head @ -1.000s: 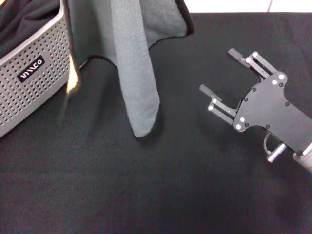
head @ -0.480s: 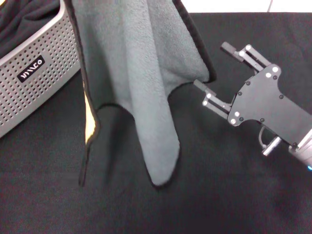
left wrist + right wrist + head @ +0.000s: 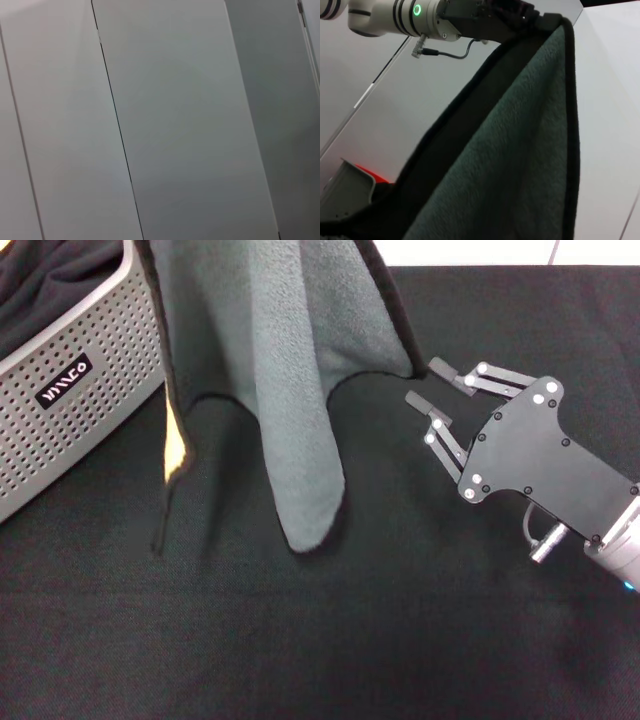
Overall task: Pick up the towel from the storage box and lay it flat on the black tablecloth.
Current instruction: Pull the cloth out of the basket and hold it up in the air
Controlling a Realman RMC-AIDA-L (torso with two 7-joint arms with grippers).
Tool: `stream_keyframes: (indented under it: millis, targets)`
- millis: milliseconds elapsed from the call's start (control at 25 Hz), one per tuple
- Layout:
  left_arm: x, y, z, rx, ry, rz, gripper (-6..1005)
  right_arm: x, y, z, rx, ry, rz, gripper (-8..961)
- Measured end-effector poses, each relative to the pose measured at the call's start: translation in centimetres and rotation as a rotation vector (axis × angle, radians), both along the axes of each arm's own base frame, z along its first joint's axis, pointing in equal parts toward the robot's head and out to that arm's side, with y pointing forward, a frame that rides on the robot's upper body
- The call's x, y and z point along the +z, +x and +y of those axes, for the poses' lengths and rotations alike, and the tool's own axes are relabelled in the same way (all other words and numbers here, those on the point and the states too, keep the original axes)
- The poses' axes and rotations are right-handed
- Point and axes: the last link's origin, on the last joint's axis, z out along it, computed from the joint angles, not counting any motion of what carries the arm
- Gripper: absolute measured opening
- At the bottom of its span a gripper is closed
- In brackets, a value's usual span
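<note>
The towel hangs in a deep fold from the robot's left gripper, so its right gripper should first grasp the towel's corner (image 3: 412, 366) beside those fingers and pull it wide.
The grey-green towel (image 3: 280, 370) with a black hem hangs from above the head view, its lowest tip just over the black tablecloth (image 3: 400, 630). Its yellow underside (image 3: 173, 448) shows at the left edge. In the right wrist view my left gripper (image 3: 527, 14) is shut on the towel's (image 3: 520, 165) top corner. My right gripper (image 3: 428, 383) is open, with its fingertips just right of the towel's lower right edge and not touching it. The light grey storage box (image 3: 95, 390) stands at the left.
A black cloth (image 3: 45, 285) lies inside the storage box. The left wrist view shows only pale wall panels (image 3: 160, 120). The tablecloth stretches across the front and right of the head view.
The hanging towel swung forward and spread, then drew back a little. My right gripper moved left toward the towel's right edge and turned its fingers toward it.
</note>
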Motion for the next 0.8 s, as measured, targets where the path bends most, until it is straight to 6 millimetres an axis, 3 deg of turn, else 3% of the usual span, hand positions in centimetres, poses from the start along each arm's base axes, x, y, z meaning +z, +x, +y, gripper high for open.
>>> stream_keyframes:
  millis: [80, 280, 800]
  targets:
    - [0.00, 0.00, 0.00, 0.000, 0.000, 0.000, 29, -0.09, 0.02, 0.18, -0.005, -0.001, -0.009, 266]
    - [-0.03, 0.08, 0.02, -0.004, -0.001, 0.001, 29, -0.22, 0.06, 0.42, -0.011, -0.003, -0.021, 83]
    - [-0.14, 0.00, -0.15, -0.009, -0.010, 0.008, 29, -0.07, 0.69, -0.43, -0.033, 0.003, -0.001, 97]
